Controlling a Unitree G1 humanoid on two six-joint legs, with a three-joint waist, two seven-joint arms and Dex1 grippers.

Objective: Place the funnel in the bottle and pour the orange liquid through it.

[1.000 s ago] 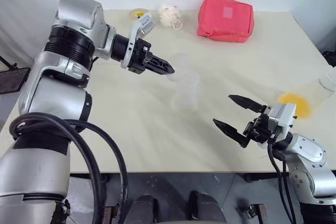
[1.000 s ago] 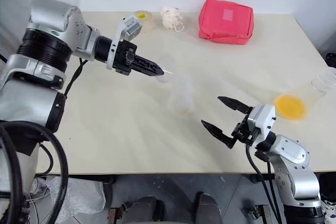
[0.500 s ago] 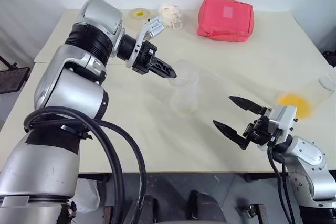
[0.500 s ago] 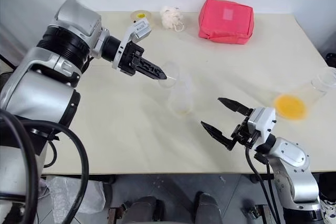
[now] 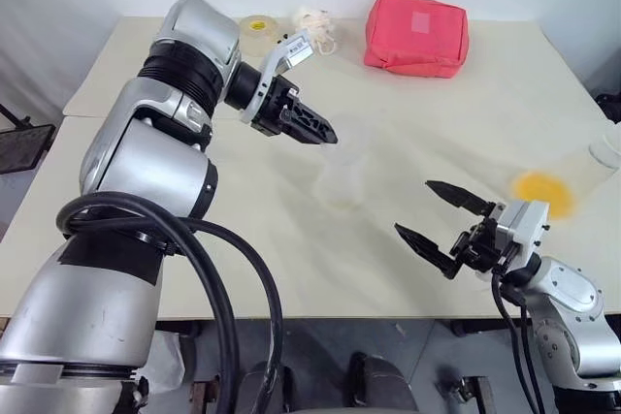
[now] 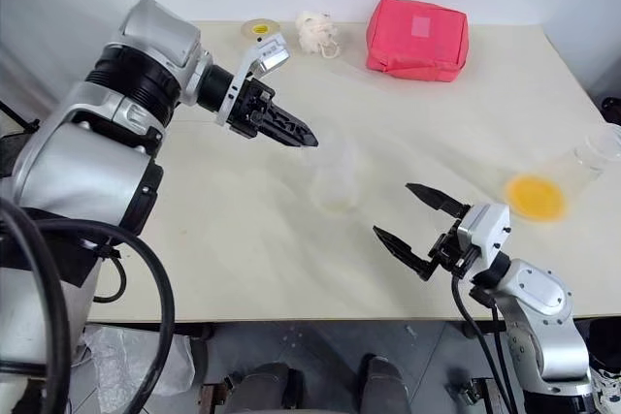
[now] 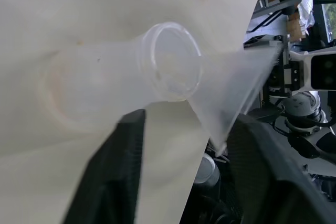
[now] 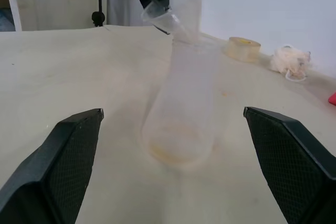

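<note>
I should next move my right gripper to the neck of the clear vessel (image 5: 604, 148) with the orange liquid and close it there, just below the vessel's opening.
The clear bottle (image 5: 342, 179) stands upright mid-table. A see-through funnel (image 8: 187, 2) leans tilted over its mouth, wide end toward my left gripper (image 5: 328, 133). In the left wrist view the black fingers (image 7: 118, 171) stand apart, with the funnel (image 7: 236, 90) beside the bottle's mouth; whether its stem sits in the neck I cannot tell. The orange liquid (image 5: 543, 189) pools in a clear vessel (image 6: 594, 157) upright at the table's right edge. My right gripper (image 5: 412, 207) hovers open over the near edge, right of the bottle, holding nothing.
A red pouch (image 5: 417, 34) lies at the back of the table. A yellow-cored tape roll (image 5: 257, 24) and a white fluffy tuft (image 5: 315, 28) sit left of it. The table's near edge (image 5: 320, 312) runs below both grippers.
The left gripper, shut on the funnel a second ago, brought it over the bottle's mouth and its fingers have now parted. The left elbow swung up. The right arm kept still.
</note>
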